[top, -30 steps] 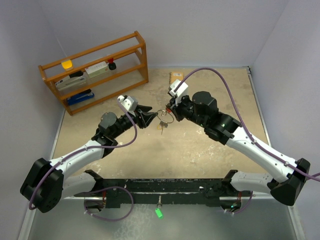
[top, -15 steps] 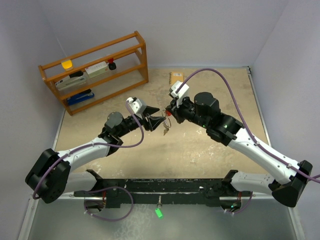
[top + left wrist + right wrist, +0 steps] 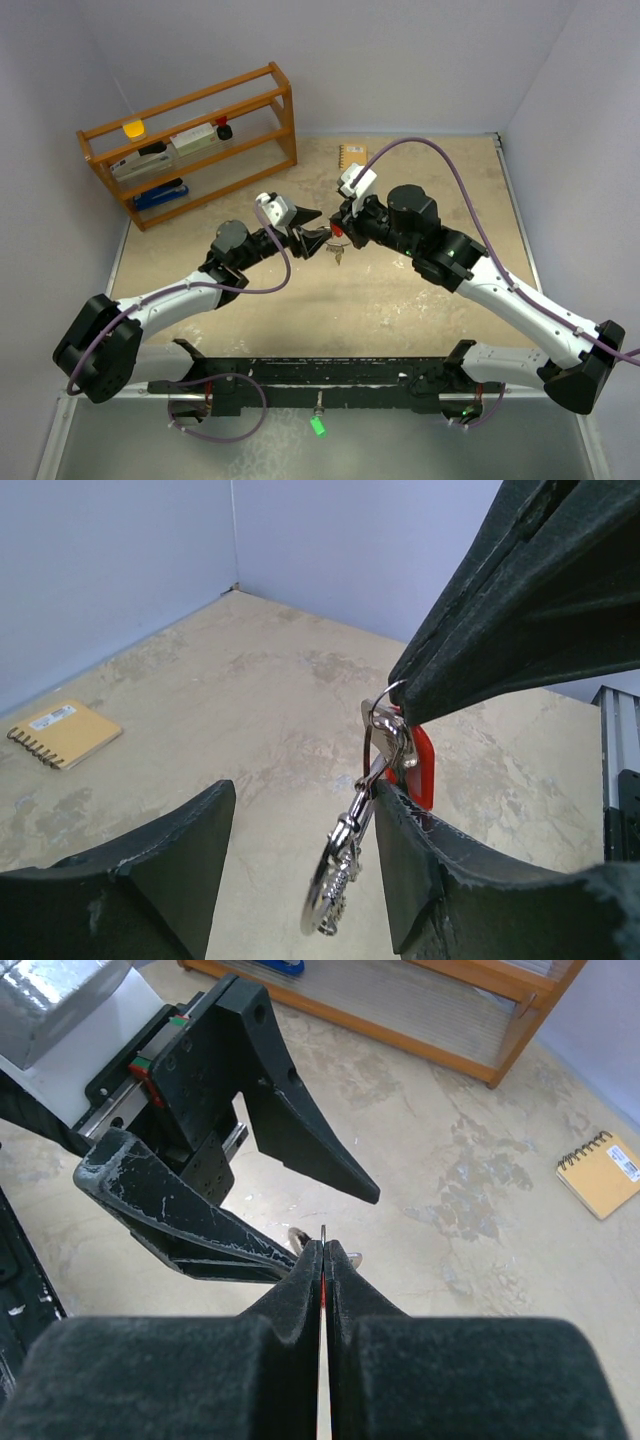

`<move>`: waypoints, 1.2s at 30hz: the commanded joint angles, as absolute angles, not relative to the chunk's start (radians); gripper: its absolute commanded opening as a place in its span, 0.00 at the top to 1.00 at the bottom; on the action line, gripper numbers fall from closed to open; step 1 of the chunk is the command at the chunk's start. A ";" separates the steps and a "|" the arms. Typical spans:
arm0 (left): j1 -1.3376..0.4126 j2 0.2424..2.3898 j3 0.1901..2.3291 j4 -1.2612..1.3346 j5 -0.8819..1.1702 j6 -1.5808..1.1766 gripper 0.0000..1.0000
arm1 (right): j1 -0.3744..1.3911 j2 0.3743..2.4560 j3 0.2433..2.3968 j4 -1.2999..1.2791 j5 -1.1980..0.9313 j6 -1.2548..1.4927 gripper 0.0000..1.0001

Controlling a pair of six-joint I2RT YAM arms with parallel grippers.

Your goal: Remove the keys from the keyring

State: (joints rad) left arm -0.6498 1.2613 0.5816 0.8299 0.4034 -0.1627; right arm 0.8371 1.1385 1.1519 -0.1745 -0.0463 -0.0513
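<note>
My right gripper is pinching the keyring above the red key head. My left gripper needs to hold the bunch of keys while my right gripper takes that key head point(image 3: 425, 766).
My right gripper point(image 3: 337, 229) is shut on the thin silver keyring point(image 3: 384, 697) and holds it above the table. In the right wrist view the wire edge of the keyring point(image 3: 323, 1231) sticks out past the closed tips of the right gripper point(image 3: 323, 1247), with a red sliver between the pads. The red key head point(image 3: 423, 770) hangs just under those fingers point(image 3: 500, 630). The silver keys point(image 3: 336, 888) dangle below, also seen from the top point(image 3: 338, 257). My left gripper point(image 3: 305, 798) is open, with one finger on each side of the hanging keys; its right finger point(image 3: 420, 870) touches them.
A small orange notebook point(image 3: 352, 153) lies at the back of the table, also seen in the left wrist view point(image 3: 65, 732) and the right wrist view point(image 3: 603, 1173). A wooden rack point(image 3: 190, 140) with small items stands at the back left. Walls enclose the table.
My left gripper has moved right, towards the right gripper, and now straddles the hanging keys. The right gripper has kept its hold and barely shifted.
</note>
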 commanded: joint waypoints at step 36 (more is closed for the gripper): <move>-0.725 1.108 0.786 0.449 -0.046 0.169 1.00 | 0.846 1.079 0.956 0.130 0.011 -0.011 0.54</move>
